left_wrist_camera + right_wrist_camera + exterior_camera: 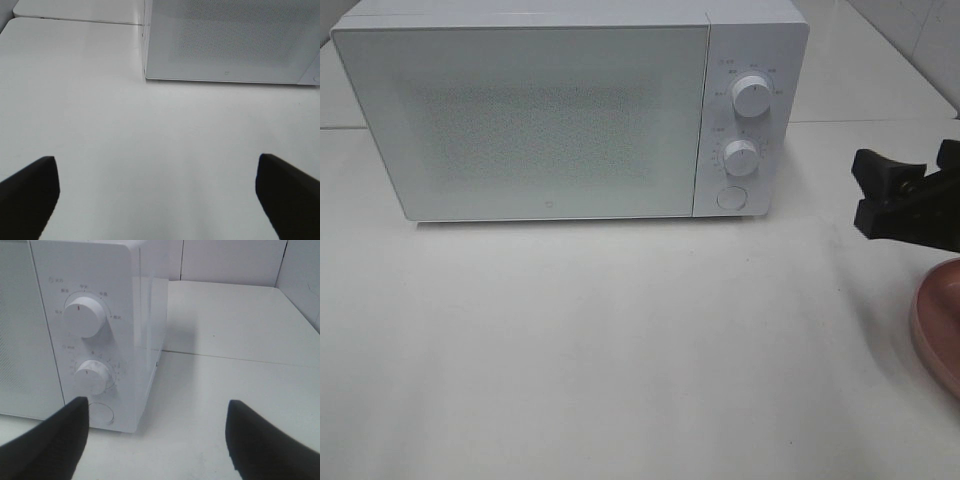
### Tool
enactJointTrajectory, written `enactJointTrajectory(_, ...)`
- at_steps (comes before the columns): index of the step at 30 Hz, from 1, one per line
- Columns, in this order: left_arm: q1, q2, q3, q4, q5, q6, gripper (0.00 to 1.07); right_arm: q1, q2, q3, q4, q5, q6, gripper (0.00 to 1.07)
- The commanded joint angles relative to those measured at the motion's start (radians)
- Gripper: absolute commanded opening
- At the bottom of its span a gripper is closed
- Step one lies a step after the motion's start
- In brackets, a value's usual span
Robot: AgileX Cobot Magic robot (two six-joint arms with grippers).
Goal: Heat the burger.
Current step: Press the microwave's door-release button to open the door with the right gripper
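The round door button of the microwave's control panel, just below the lower knob (741, 158) (92, 377), will be pressed by my closed right gripper.
The burger is out of view. Only the edge of the pink plate (938, 320) shows, at the right border of the table. The white microwave (550, 110) stands at the back with its door shut; it also shows in the left wrist view (230, 40) and the right wrist view (85, 335). My right gripper (868, 190) is open and empty, hovering to the right of the microwave's control panel and above the plate's far edge; its fingers are spread wide in the right wrist view (157, 450). My left gripper (157, 200) is open and empty over bare table in front of the microwave's left corner.
The control panel carries an upper knob (752, 96), a lower knob (741, 157) and a round door button (731, 197). The white table (620, 350) stretches in front of the microwave. A tiled wall (920, 40) rises at the back right.
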Motion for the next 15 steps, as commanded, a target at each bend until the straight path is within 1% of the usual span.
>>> enactJointTrajectory(1, -0.004, -0.002, 0.001, -0.002, 0.002, -0.001, 1.0, 0.109, 0.042, 0.0, 0.138, -0.087, -0.099, 0.75)
enactJointTrajectory(2, -0.004, -0.002, 0.001, -0.002, 0.002, -0.001, 1.0, 0.109, 0.042, 0.0, 0.138, -0.087, -0.099, 0.75)
enactJointTrajectory(3, -0.004, -0.002, 0.001, -0.002, 0.002, -0.001, 1.0, 0.172, 0.073, 0.0, 0.2, -0.132, -0.121, 0.75)
enactJointTrajectory(4, -0.004, -0.002, 0.001, -0.002, 0.002, -0.001, 1.0, 0.172, 0.073, 0.0, 0.2, -0.132, -0.121, 0.75)
enactJointTrajectory(5, -0.004, -0.002, 0.001, -0.002, 0.002, -0.001, 1.0, 0.236, 0.105, 0.0, 0.261, -0.18, -0.128, 0.75)
enactJointTrajectory(6, -0.004, -0.002, 0.001, -0.002, 0.002, -0.001, 1.0, 0.271, 0.124, -0.001, 0.299, -0.205, -0.128, 0.75)
enactJointTrajectory(7, -0.004, -0.002, 0.001, -0.002, 0.002, -0.001, 1.0, 0.271, 0.124, -0.001, 0.299, -0.205, -0.128, 0.75)
enactJointTrajectory(8, -0.004, -0.002, 0.001, -0.002, 0.002, -0.001, 1.0, 0.33, 0.16, -0.001, 0.376, -0.251, -0.128, 0.75)
enactJointTrajectory(9, -0.004, -0.002, 0.001, -0.002, 0.002, -0.001, 1.0, 0.362, 0.177, -0.005, 0.421, -0.27, -0.128, 0.75)
enactJointTrajectory(10, -0.004, -0.002, 0.001, -0.002, 0.002, -0.001, 1.0, 0.362, 0.177, -0.005, 0.421, -0.27, -0.128, 0.75)
enactJointTrajectory(11, -0.004, -0.002, 0.001, -0.002, 0.002, -0.001, 1.0, 0.417, 0.207, -0.017, 0.506, -0.29, -0.132, 0.75)
enactJointTrajectory(12, -0.004, -0.002, 0.001, -0.002, 0.002, -0.001, 1.0, 0.417, 0.207, -0.017, 0.506, -0.29, -0.132, 0.75)
enactJointTrajectory(13, -0.004, -0.002, 0.001, -0.002, 0.002, -0.001, 1.0, 0.459, 0.233, -0.035, 0.561, -0.3, -0.142, 0.75)
enactJointTrajectory(14, -0.004, -0.002, 0.001, -0.002, 0.002, -0.001, 1.0, 0.479, 0.247, -0.046, 0.584, -0.305, -0.151, 0.75)
enactJointTrajectory(15, -0.004, -0.002, 0.001, -0.002, 0.002, -0.001, 1.0, 0.479, 0.247, -0.046, 0.584, -0.305, -0.151, 0.75)
